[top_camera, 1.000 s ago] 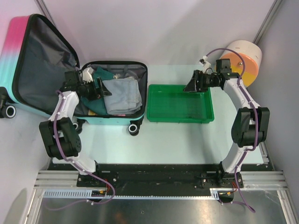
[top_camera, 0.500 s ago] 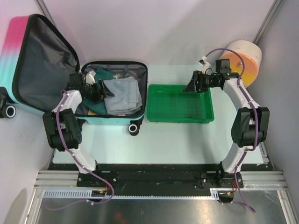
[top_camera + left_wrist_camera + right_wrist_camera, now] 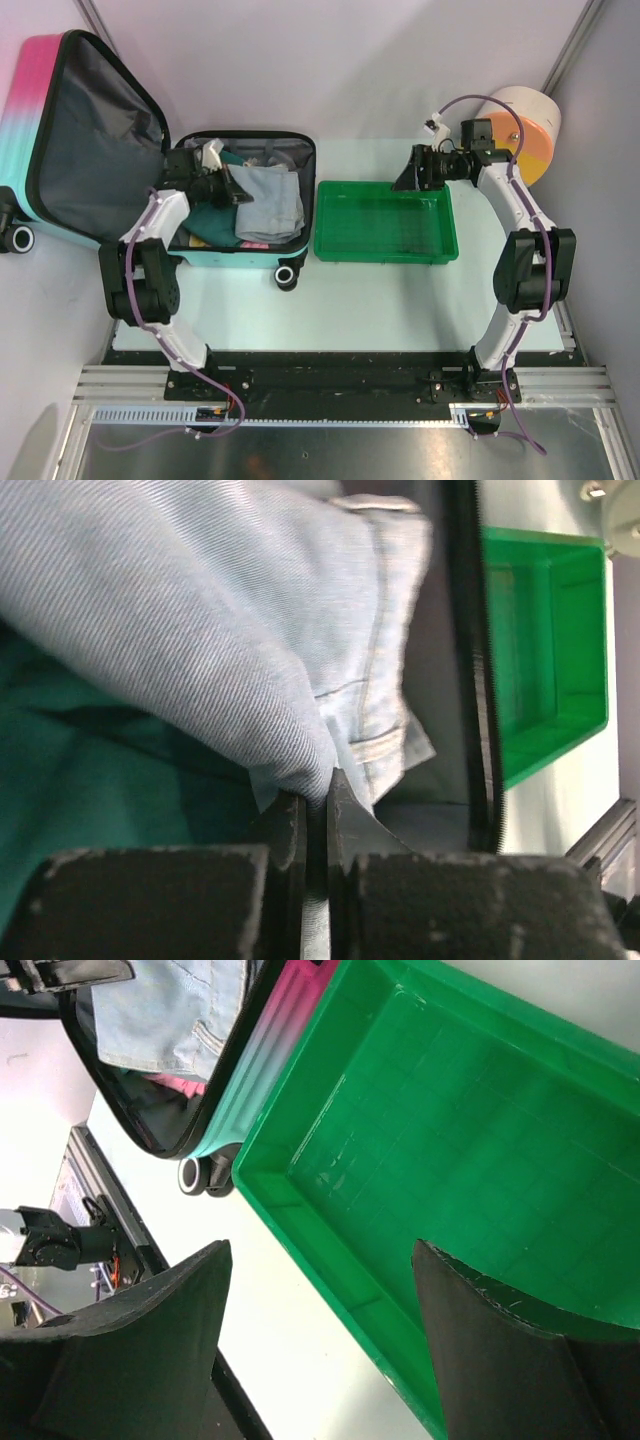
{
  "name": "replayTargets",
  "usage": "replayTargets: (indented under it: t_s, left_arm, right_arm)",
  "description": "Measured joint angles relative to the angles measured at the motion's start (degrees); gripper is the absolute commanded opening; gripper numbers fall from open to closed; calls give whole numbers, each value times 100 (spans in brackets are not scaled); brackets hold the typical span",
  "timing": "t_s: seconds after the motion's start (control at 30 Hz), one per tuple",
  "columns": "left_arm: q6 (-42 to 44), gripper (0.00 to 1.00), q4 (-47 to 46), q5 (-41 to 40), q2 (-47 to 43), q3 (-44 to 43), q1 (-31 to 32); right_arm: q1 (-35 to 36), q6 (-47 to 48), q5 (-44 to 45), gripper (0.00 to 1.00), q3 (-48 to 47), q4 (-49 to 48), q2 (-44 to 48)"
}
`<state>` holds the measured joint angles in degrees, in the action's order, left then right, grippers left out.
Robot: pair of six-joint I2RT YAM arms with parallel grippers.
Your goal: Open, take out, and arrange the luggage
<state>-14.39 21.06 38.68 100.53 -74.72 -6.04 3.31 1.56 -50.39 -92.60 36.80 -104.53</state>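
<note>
Next, I drop the denim with my left gripper inside the green tray [image 3: 370, 215], toward its end beside the luggage.
The luggage [image 3: 60, 120] lies open at the left, its pink-to-teal lid leaning back and its dark grey lining showing. Folded clothes fill the lower half. A light blue denim garment [image 3: 268, 200] lies on top, over a dark green garment [image 3: 90, 780]. My left gripper [image 3: 232, 188] is inside the case, shut on the left edge of the denim [image 3: 200, 610], with cloth pinched between the jaws at my left gripper [image 3: 317, 798]. My right gripper [image 3: 408, 178] hangs open over the far side of the green tray [image 3: 385, 255], with nothing between its fingers. The right wrist view shows the right gripper [image 3: 320, 1247] above the tray's rim.
The green tray [image 3: 480, 1160] stands right beside the luggage's pink-and-teal shell [image 3: 270, 1050]. A black wheel [image 3: 195, 1173] sits at the case's near corner. A white-and-orange cylinder [image 3: 520, 125] stands at the back right. Grey walls close in both sides.
My left gripper moved right across the case and shut on the edge of the denim garment. The right arm shifted only slightly and stayed open.
</note>
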Motion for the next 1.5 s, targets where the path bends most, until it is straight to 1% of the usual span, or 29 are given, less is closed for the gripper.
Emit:
replayTargets:
  t_s: [0.1,0.23,0.4,0.63,0.8,0.93,1.13,1.17,1.2,1.23,1.3,1.33,1.37,1.5]
  left_arm:
    - [85,0,2,-243,-380,-76,463]
    - [94,0,-22,-459,-778,-391,1252]
    - [72,0,-96,-673,-728,-767,2098]
    - [-20,0,-181,-890,304,-1364,2977]
    - [-22,0,-111,-1019,1110,-1812,3512]
    - [-133,0,-131,-1049,1784,-2214,3783]
    - [-481,1,-114,-1001,2568,-2658,4240]
    - [-533,9,-125,-994,2704,-2752,4325]
    - [-625,34,-144,-970,2841,-2859,4409]
    - [-680,47,-168,-949,2931,-2920,4457]
    - [-789,68,-258,-776,3029,-2975,4524]
    - [-822,73,-280,-640,3034,-2977,4546]
    - [-822,74,-295,-505,3032,-2977,4555]
    - [-723,75,-387,-166,2826,-2785,4511]
  right_arm:
    - [50,-66,-2,83,-140,-35,-33]
    - [103,-577,-52,87,-238,-326,-81]
    - [214,-1403,-37,88,-245,-767,-138]
    - [267,-2063,7,88,-199,-1005,-376]
    - [195,-2249,4,88,153,-1130,-424]
    - [-70,-2251,20,88,437,-1115,-540]
    - [-511,-2076,127,88,597,-885,-739]
    - [-551,-2048,140,88,625,-846,-752]
    - [-579,-2011,160,88,671,-813,-767]
    - [-579,-1993,166,88,715,-798,-780]
    - [-535,-1998,168,88,785,-800,-831]
    - [-509,-2002,168,88,802,-813,-876]
    - [-494,-2004,181,88,811,-820,-927]
    - [-437,-1987,376,87,811,-807,-1062]
